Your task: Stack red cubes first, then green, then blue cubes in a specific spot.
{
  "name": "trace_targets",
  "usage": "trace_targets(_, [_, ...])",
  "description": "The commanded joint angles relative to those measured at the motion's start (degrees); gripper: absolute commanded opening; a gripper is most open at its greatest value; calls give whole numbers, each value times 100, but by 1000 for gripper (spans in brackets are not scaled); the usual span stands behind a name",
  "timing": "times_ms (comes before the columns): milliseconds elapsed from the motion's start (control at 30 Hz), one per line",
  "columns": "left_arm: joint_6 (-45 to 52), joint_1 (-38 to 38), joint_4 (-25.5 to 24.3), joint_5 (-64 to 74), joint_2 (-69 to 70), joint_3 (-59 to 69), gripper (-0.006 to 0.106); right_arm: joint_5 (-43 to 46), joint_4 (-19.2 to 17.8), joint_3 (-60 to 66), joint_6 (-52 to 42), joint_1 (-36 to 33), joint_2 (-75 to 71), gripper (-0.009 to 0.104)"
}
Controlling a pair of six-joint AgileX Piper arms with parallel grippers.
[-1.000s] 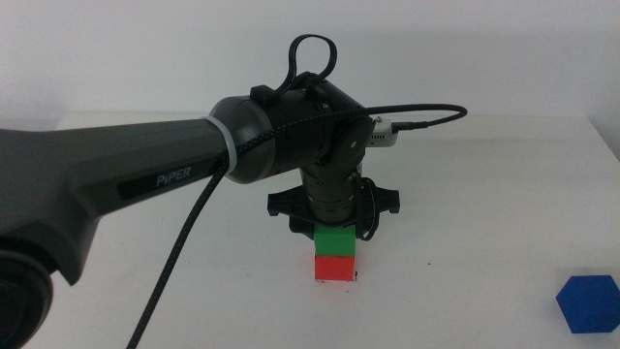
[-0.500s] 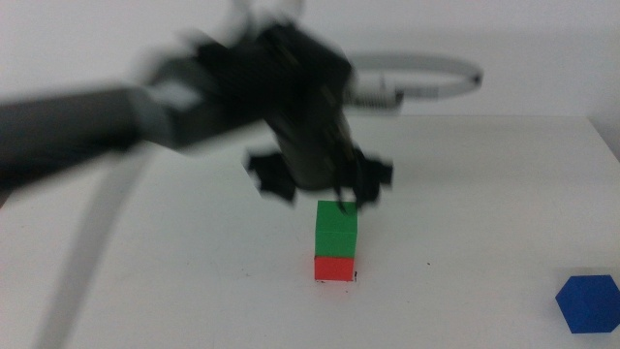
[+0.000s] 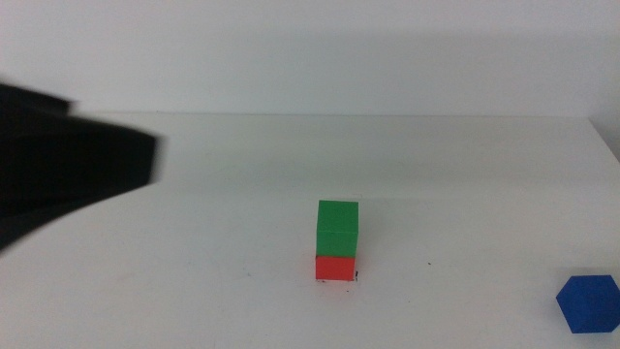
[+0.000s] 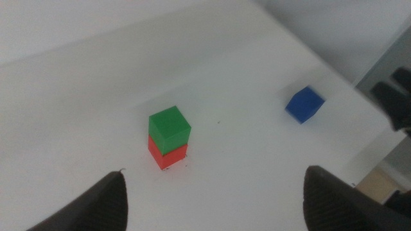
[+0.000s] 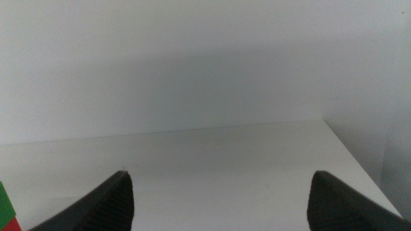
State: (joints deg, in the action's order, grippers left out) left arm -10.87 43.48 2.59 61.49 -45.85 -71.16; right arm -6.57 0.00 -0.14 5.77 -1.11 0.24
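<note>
Next, my right gripper needs to go to the lone blue cube near the table's edge and close on the blue cube's opposite sides (image 3: 588, 299).
A green cube (image 3: 337, 227) sits squarely on a red cube (image 3: 335, 268) at the middle of the white table, with a tiny black mark at the red cube's base. The stack also shows in the left wrist view, green (image 4: 169, 128) on red (image 4: 168, 154). A dark-blue cube (image 3: 588, 302) lies alone at the near right, also in the left wrist view (image 4: 304, 104). My left gripper (image 4: 216, 172) is open and empty, high above and away from the stack. My left arm (image 3: 68, 170) is a dark blur at the left edge. My right gripper (image 5: 219, 173) is open and empty.
The table's far edge meets a white wall. The table's right edge (image 3: 605, 136) runs close to the blue cube. A dark part of the other arm (image 4: 396, 96) shows past the table's right edge. A sliver of the stack (image 5: 5, 202) shows in the right wrist view.
My left gripper has let go of the green cube on the red cube, lifted, and swung away to the left. The stack and the blue cube have not moved.
</note>
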Motion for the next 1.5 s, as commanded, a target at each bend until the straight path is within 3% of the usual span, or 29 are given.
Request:
trace_targets(0, [56,-5,85,-8,365,110,94,41,-63,14,-17,47,-24,92])
trace_targets(733, [185,-5,75,399,650,118,94,170,-74,14,30,47,-24,92])
trace_targets(933, [186,-5,63,363,650,118,94,-1334,0,-1208,730,47,567,92])
trace_targets(1133, [186,-5,63,198,650,118,94,-3962,0,-3613,613,47,2911,92])
trace_targets(1267, [186,-5,63,166,650,118,94,-4680,-60,-4482,762,47,3853,92])
trace_targets(1467, [186,-5,63,58,650,118,94,-4997,-64,-4791,680,47,4861,92])
